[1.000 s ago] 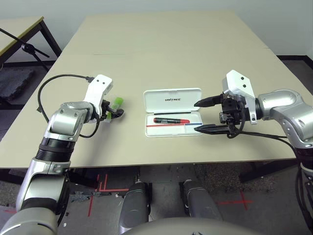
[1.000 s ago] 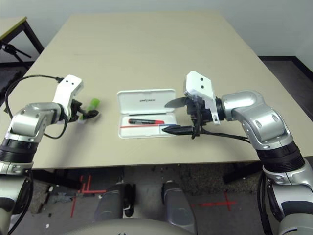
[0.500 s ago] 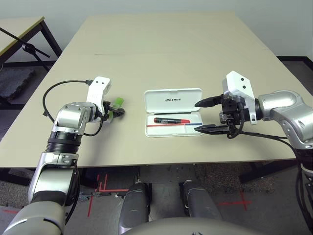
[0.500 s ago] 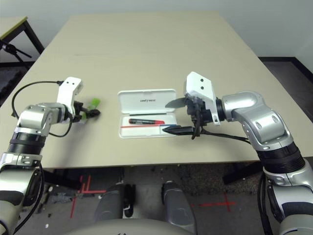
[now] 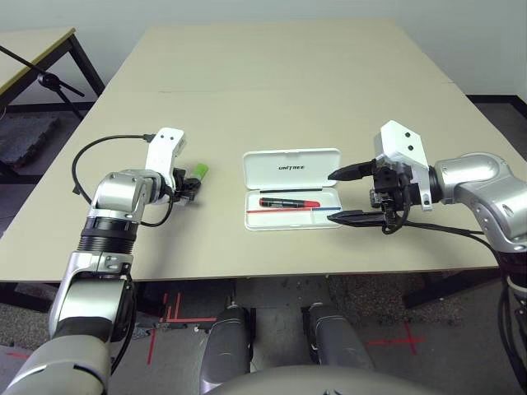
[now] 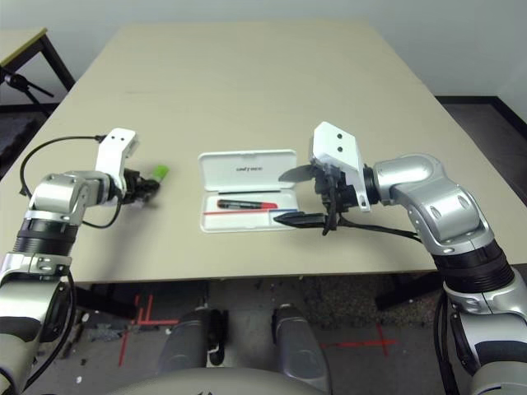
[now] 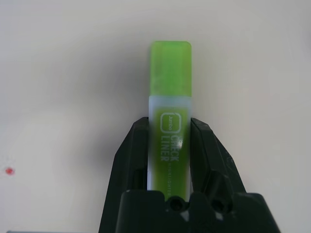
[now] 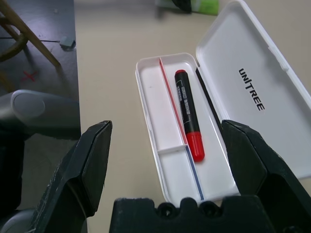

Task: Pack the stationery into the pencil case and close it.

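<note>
My left gripper has the lime-green highlighter. It will let go of it in the pencil case's narrow front compartment [image 5: 282, 220], alongside the red marker.
The lime-green highlighter [image 7: 169, 111] lies on the table left of the pencil case, its cap [image 5: 200, 172] pointing toward the back of the table. My left gripper [image 7: 169, 127] is shut on its barrel, one black finger pressed against each side. The white pencil case [image 5: 272, 169] lies open at the table's middle, the "UNITREE" lid flat behind the tray. The black marker with a red cap [image 5: 290, 202] rests in the tray [image 8: 155, 97]. My right gripper [image 5: 332, 196] hovers open at the case's right end, holding nothing.
The beige table [image 5: 272, 82] stretches far behind the case. Its front edge [image 5: 272, 267] runs just below the case. A black cable [image 5: 82, 160] loops off my left wrist. A second table [image 5: 33, 49] stands at the far left.
My left gripper's fingers, open around the highlighter before, have closed on it. The right arm, the case and the marker have not moved.
</note>
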You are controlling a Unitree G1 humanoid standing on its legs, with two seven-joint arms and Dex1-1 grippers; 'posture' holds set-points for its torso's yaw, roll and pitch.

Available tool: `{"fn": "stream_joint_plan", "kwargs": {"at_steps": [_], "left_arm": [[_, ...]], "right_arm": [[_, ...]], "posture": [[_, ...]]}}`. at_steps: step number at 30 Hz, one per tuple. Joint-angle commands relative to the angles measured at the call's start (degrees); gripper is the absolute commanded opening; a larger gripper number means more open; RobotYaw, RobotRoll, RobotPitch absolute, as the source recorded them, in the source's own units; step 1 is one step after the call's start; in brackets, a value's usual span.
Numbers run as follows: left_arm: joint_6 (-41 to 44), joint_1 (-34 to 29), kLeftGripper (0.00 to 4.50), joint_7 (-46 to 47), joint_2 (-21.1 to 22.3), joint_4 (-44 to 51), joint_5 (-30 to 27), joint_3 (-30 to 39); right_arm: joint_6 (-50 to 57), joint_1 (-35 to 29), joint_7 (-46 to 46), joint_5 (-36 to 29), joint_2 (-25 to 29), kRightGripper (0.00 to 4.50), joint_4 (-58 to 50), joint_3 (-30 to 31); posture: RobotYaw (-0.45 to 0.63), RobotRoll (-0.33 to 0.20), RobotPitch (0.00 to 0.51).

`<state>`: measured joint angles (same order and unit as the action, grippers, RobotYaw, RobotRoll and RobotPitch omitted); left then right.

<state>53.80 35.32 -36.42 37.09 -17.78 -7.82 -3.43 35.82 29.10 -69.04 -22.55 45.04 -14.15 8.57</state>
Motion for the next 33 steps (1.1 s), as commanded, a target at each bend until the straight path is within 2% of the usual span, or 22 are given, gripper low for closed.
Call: {"fn": "stream_joint_plan", "kwargs": {"at_steps": [1,7,11,17,20,25,33], "left_arm": [[-8.3,-3.3,1.08,-8.3,4.5,1.3,-0.2,-1.9],[-22.6,-9.2,1.08,-23.3,11.5,5.9,-2.0,-2.5],[-29.6,-11.0,1.08,-29.2,15.2,6.9,-1.1,-2.7],[-32.4,-12.4,1.08,-37.5,17.3,14.5,-4.4,-2.9],[-31.1,-12.2,1.08,-39.6,16.4,19.2,-5.9,-3.7],[-28.4,-8.7,1.08,-37.5,11.7,23.4,-4.6,-7.8],[-25.6,-2.4,1.08,-35.3,3.2,24.0,-0.9,-17.6]], "right_arm": [[-0.7,-0.1,0.0,0.5,0.2,4.50,-0.2,1.1],[-1.9,0.2,-0.2,1.4,0.0,4.50,1.5,1.7],[-3.3,0.7,-0.1,2.5,-0.2,4.50,3.4,2.6],[-4.7,1.2,-0.3,3.5,-0.5,4.50,5.2,2.9],[-5.3,1.7,0.8,4.3,-0.9,4.50,6.4,2.8],[-5.6,2.2,0.8,4.9,-0.9,4.50,7.4,2.5],[-5.8,2.4,0.9,5.5,-0.6,4.50,8.1,2.2]], "posture": [[-0.13,0.000,0.088],[-0.12,0.000,0.090],[-0.12,0.000,0.089],[-0.12,0.000,0.089],[-0.12,0.000,0.086],[-0.13,0.000,0.080],[-0.14,0.000,0.079]]}}
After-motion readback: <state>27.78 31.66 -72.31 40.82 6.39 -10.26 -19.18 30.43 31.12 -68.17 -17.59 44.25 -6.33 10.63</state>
